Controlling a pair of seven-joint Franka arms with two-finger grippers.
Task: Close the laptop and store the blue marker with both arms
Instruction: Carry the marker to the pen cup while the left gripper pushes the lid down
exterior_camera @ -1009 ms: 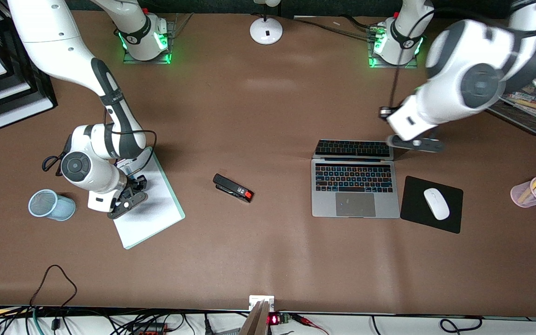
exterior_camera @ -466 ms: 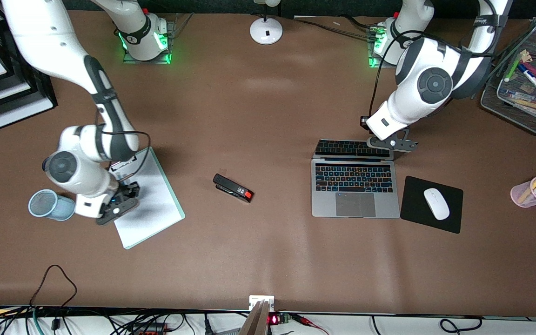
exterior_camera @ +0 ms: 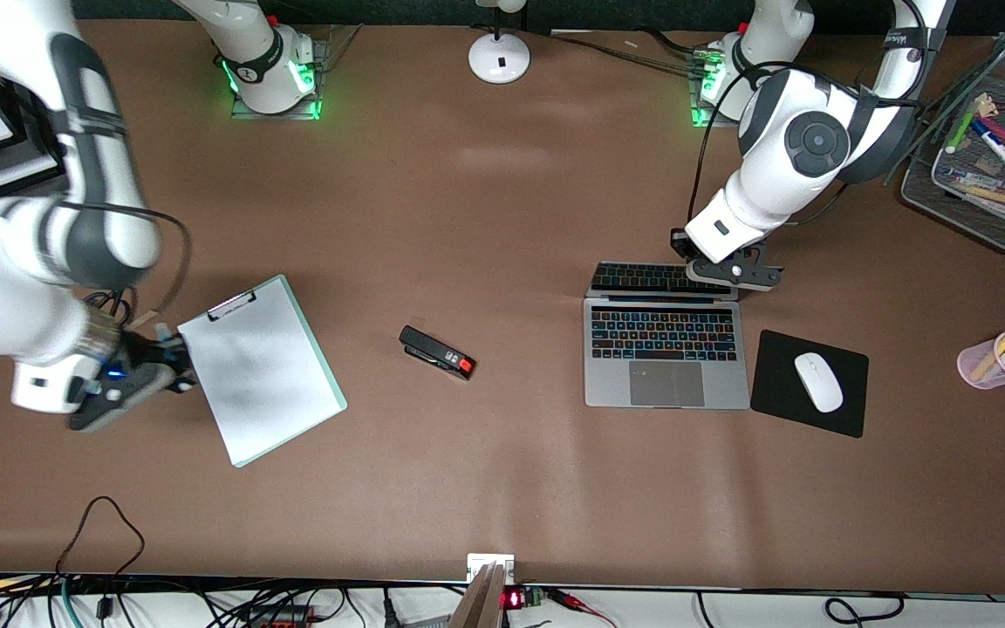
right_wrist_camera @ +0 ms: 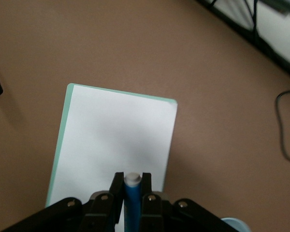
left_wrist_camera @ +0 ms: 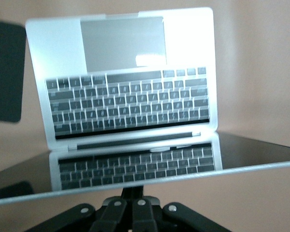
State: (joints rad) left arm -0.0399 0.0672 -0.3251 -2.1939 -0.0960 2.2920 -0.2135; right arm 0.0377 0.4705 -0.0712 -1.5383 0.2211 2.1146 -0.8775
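The laptop lid will lie flat on the laptop's black keyboard [exterior_camera: 666, 354] [left_wrist_camera: 127, 77] once my left gripper pushes it all the way down.
The laptop [exterior_camera: 666, 384] lies open toward the left arm's end of the table, with its lid tilted up over the keyboard. In the left wrist view the dark screen [left_wrist_camera: 135, 166] mirrors the keys. My left gripper [exterior_camera: 732, 271] is shut, with its fingertips [left_wrist_camera: 137, 195] at the lid's top edge. My right gripper [exterior_camera: 162, 365] is over the clipboard [exterior_camera: 258, 366]. It is shut on the blue marker [right_wrist_camera: 132, 205], whose whitish tip sticks out between the fingers. The gripper [right_wrist_camera: 132, 182] points over the clipboard's paper [right_wrist_camera: 116, 140].
A black stapler [exterior_camera: 437, 351] lies mid-table. A white mouse [exterior_camera: 818, 381] sits on a black mouse pad [exterior_camera: 773, 414] beside the laptop. A pink pen cup [exterior_camera: 995, 365] and a wire tray [exterior_camera: 974, 205] are at the left arm's end. A pale blue rim [right_wrist_camera: 234, 224] shows by my right gripper.
My right arm has risen higher over the clipboard with the marker, and it now covers the blue mesh cup. My left gripper has come to the laptop lid's edge.
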